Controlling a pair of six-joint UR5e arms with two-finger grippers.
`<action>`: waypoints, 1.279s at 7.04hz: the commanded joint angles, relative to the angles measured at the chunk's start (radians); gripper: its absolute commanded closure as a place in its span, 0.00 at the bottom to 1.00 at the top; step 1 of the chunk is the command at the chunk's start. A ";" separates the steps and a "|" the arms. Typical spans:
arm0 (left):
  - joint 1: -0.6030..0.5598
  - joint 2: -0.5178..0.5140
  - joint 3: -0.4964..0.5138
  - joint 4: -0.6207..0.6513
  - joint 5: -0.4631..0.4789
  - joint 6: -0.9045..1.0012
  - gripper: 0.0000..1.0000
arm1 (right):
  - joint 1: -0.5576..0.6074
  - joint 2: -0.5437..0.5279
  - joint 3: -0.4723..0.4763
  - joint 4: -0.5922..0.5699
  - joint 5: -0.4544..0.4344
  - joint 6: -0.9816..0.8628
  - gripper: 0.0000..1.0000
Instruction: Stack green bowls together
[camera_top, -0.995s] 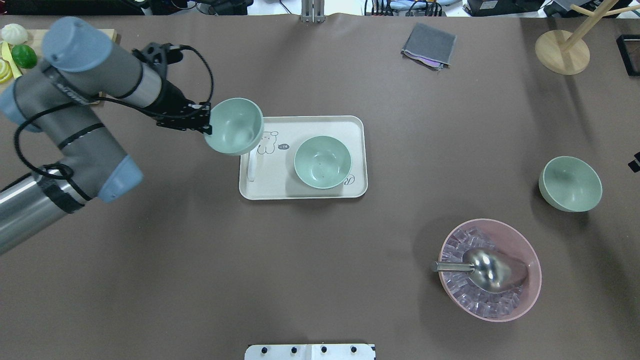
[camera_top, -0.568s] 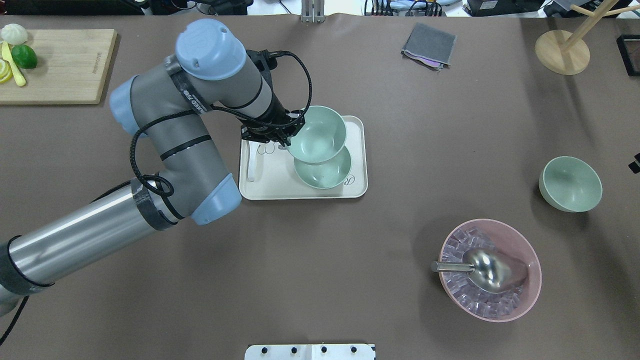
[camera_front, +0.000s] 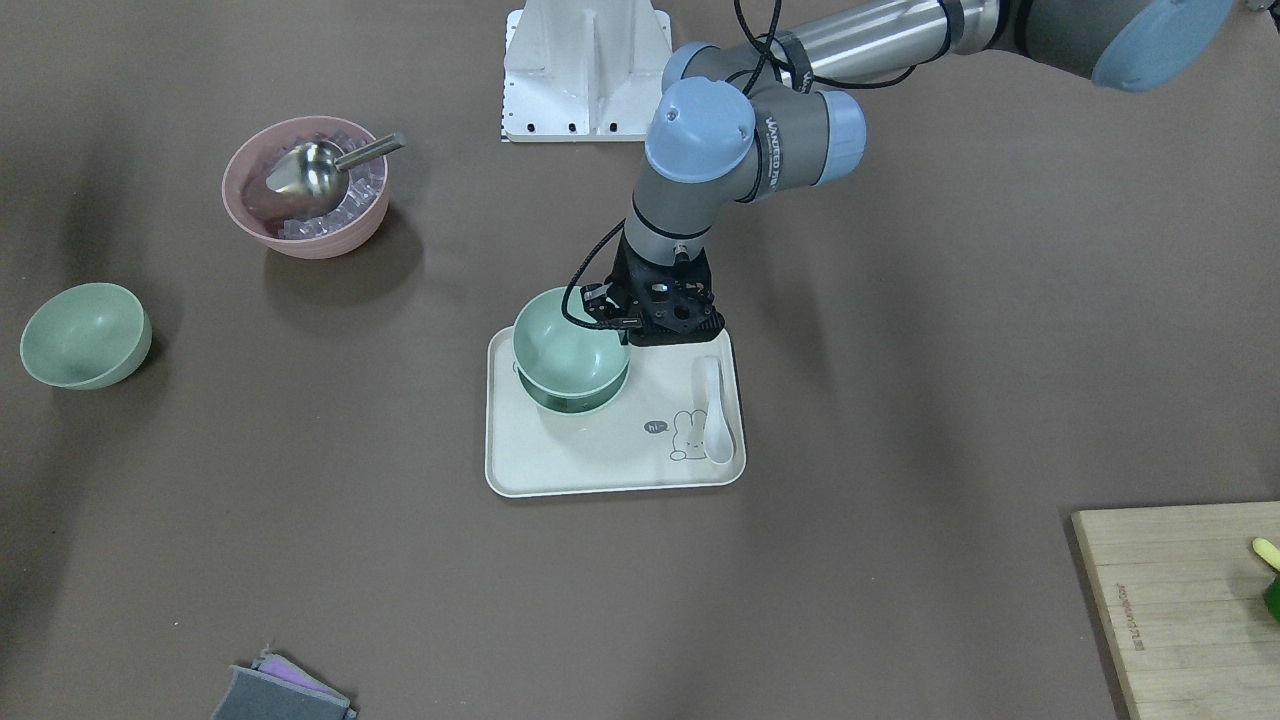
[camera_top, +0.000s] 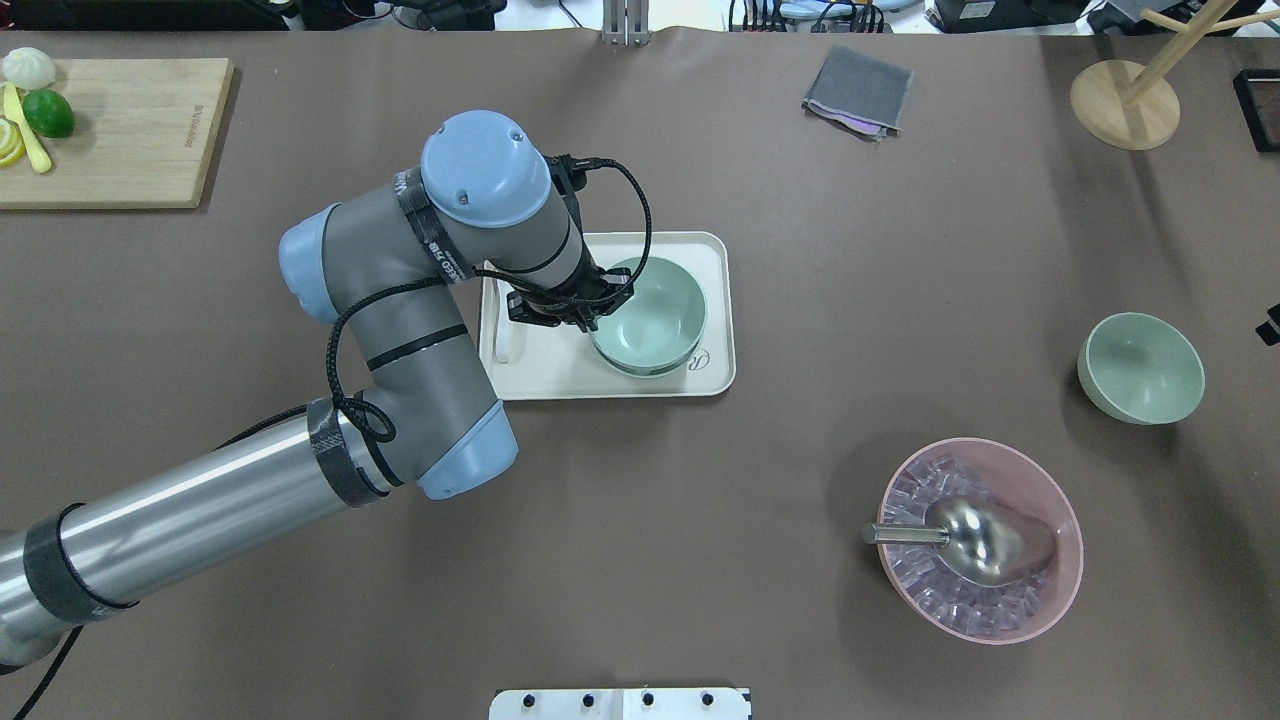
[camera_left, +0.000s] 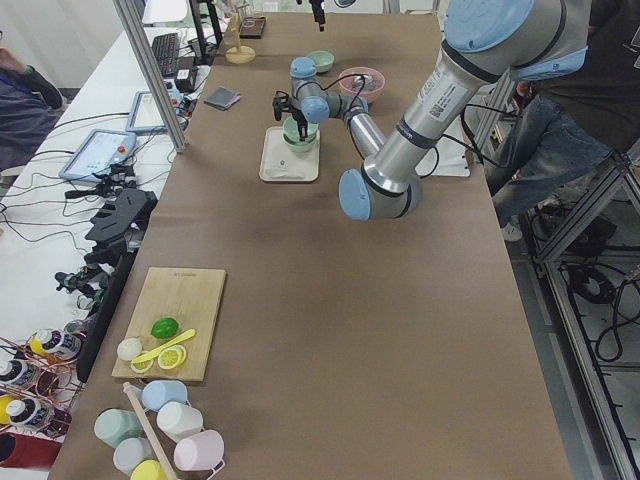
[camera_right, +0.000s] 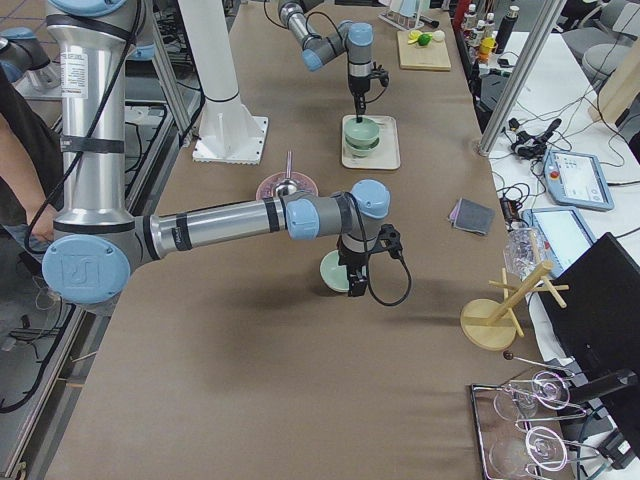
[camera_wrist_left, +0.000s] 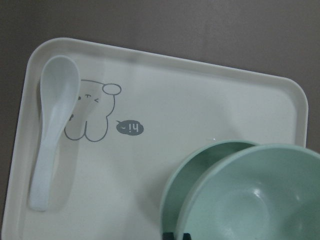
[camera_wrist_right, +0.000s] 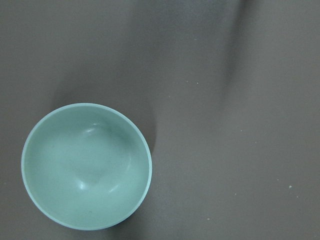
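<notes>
My left gripper is holding the green bowl. I should let go of it inside the lower green bowl on the cream tray (camera_front: 572, 358) (camera_wrist_left: 245, 220).
My left gripper (camera_top: 592, 310) is shut on the rim of one green bowl (camera_top: 652, 308) and holds it upright right over a second green bowl (camera_top: 648, 369) that stands on the cream tray (camera_top: 715, 300). In the left wrist view the held bowl (camera_wrist_left: 255, 197) sits slightly off-centre over the lower bowl (camera_wrist_left: 192, 165); I cannot tell whether they touch. The front view shows the pair too, the held bowl (camera_front: 562, 343) above the lower bowl (camera_front: 572, 397). The third green bowl (camera_top: 1140, 367) stands alone at the far right, below the right wrist camera (camera_wrist_right: 86, 165). My right gripper (camera_right: 355, 272) hovers over it; I cannot tell its state.
A white spoon (camera_wrist_left: 50, 125) lies on the tray's left side. A pink bowl (camera_top: 980, 540) with ice and a metal scoop stands front right. A cutting board (camera_top: 110, 130) with fruit is at back left, a grey cloth (camera_top: 858, 90) and a wooden stand (camera_top: 1125, 100) at the back.
My left arm has carried the held green bowl to the right, from the tray's left edge to over the bowl on the tray, and lowered it. The third bowl has not moved.
</notes>
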 joint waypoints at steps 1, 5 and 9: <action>0.007 -0.005 0.028 -0.006 0.012 0.004 1.00 | 0.000 -0.001 0.000 0.000 0.001 0.000 0.00; 0.009 -0.008 0.030 -0.008 0.012 0.003 1.00 | 0.000 0.002 0.002 0.002 -0.001 0.000 0.00; 0.009 -0.008 0.053 -0.028 0.012 0.003 1.00 | 0.000 0.008 0.000 0.002 -0.001 0.000 0.00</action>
